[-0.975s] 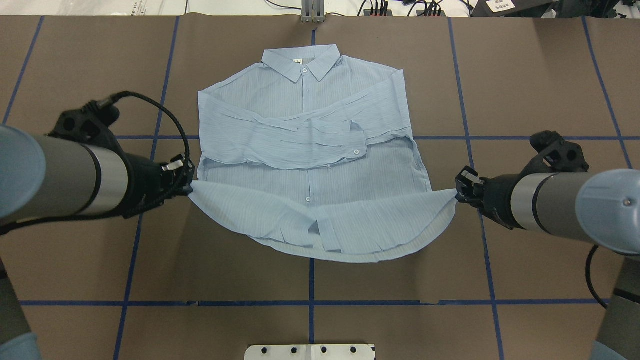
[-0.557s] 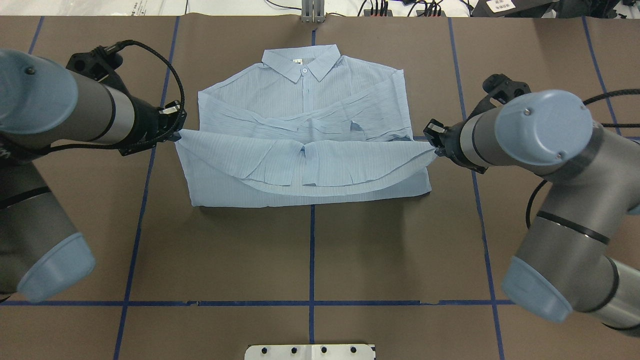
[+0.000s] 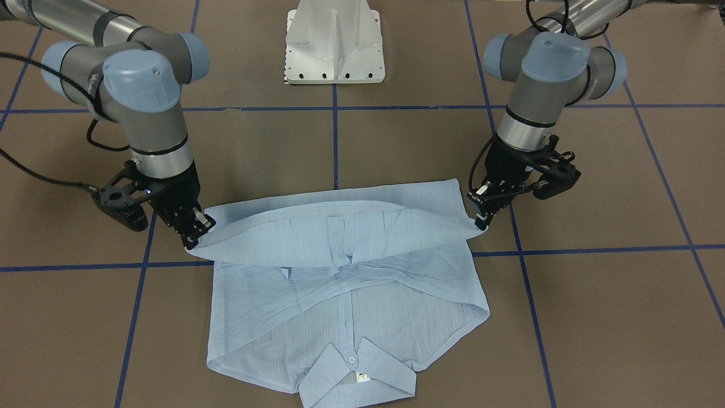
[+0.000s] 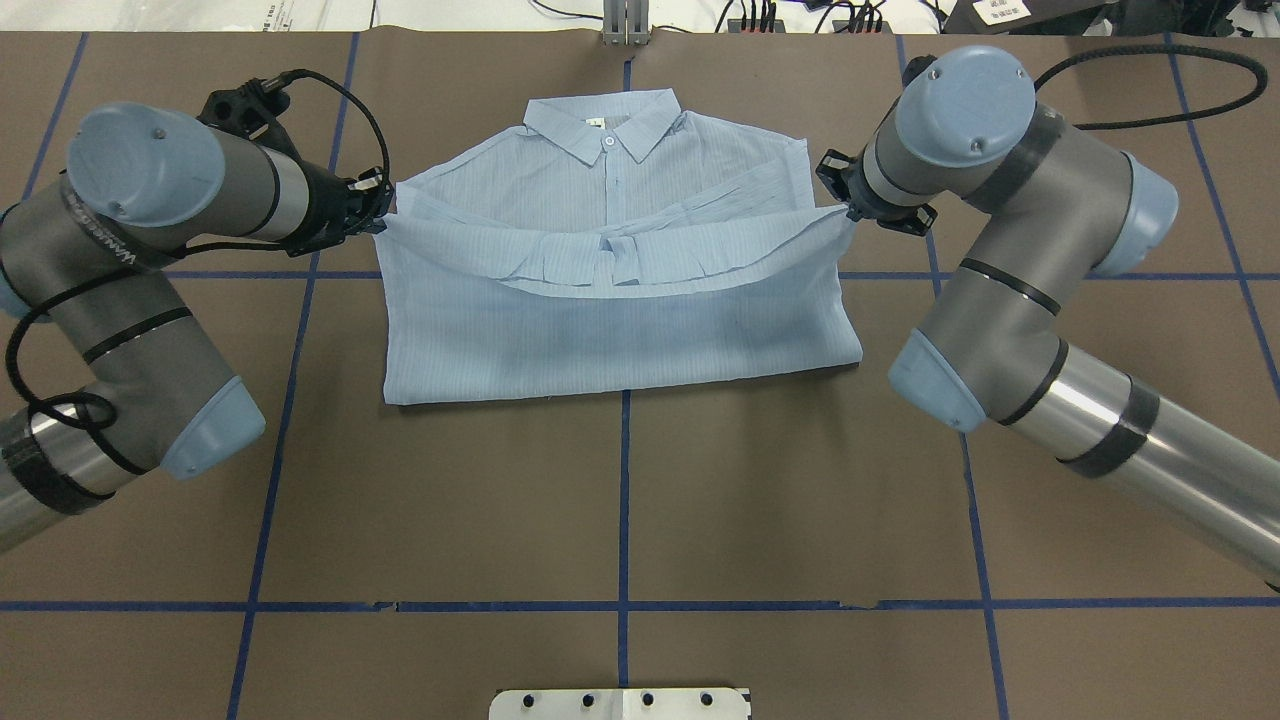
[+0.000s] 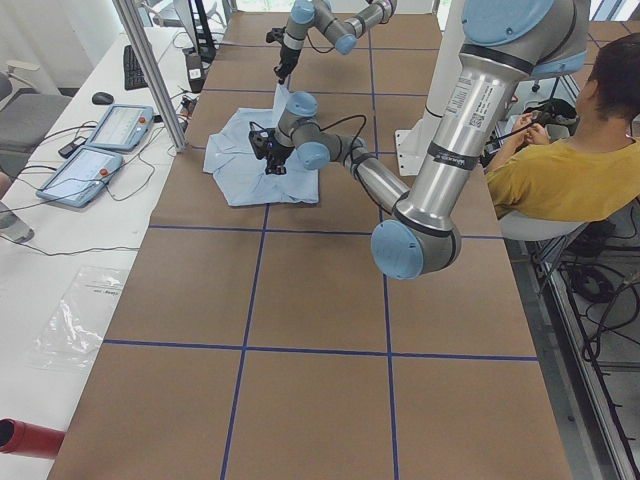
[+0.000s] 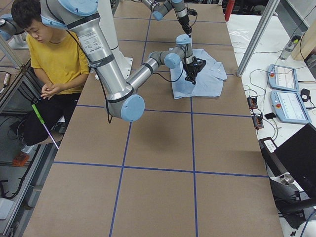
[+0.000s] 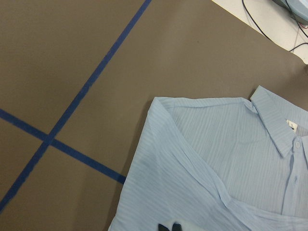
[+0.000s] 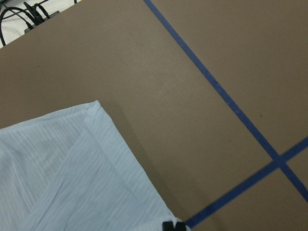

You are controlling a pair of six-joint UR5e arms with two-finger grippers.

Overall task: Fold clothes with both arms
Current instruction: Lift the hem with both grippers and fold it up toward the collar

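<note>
My left gripper needs to release the corner of the hem, letting it go on the outer tip of the striped shirt's shoulder [image 3: 487,318] [image 7: 158,101].
The light blue striped shirt [image 4: 620,320] lies front up on the brown table, its collar [image 4: 605,125] at the far side. Its bottom half is folded up over the sleeves, and the hem is held stretched just below the collar. My left gripper [image 4: 383,215] is shut on the hem's left corner. My right gripper [image 4: 848,210] is shut on the hem's right corner. In the front-facing view the left gripper [image 3: 480,222] and right gripper [image 3: 192,241] hold the hem a little above the shirt [image 3: 345,306]. The wrist views show the shirt [image 7: 216,168] [image 8: 62,168] below the fingertips.
The white pedestal base [image 3: 334,42] stands at the near middle of the table. Blue tape lines [image 4: 622,500] grid the brown surface. An operator in yellow [image 5: 560,170] sits beside the robot. Tablets [image 6: 286,89] and cables lie on the side bench beyond the shirt.
Both grippers have carried the hem away from the robot toward the collar, folding the shirt's bottom half over the crossed sleeves. The arms have swung forward with it.
</note>
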